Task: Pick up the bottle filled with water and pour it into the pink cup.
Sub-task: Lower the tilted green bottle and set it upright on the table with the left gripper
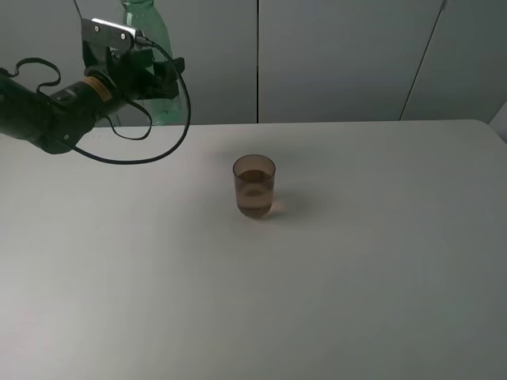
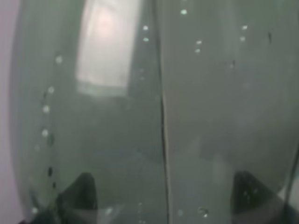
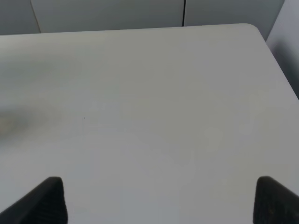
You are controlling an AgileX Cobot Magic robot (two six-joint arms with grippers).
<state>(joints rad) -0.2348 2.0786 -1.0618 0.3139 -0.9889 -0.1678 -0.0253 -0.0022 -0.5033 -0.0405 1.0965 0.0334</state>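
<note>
Next, I set the green bottle on the white table (image 1: 154, 165) with my left gripper, near the table's back edge and farther back than the pink cup.
The green transparent bottle (image 1: 152, 32) is held up off the table at the far left, by the table's back edge, with its top cut off by the frame. My left gripper (image 1: 161, 77) is shut on its body. In the left wrist view the bottle (image 2: 154, 102) fills the frame, with droplets on its wall and my two fingertips (image 2: 77, 196) pressed against its sides. The brown cup (image 1: 254, 187) stands upright in the middle of the table, well to the right of and nearer than the bottle. My right gripper (image 3: 159, 198) is open and empty above bare table, and is out of the exterior view.
The white table (image 1: 380, 261) has a rounded far right corner (image 3: 254, 29). Grey wall panels (image 1: 333, 55) rise just behind the table's back edge. The left arm's black cable (image 1: 178, 131) loops down toward the tabletop.
</note>
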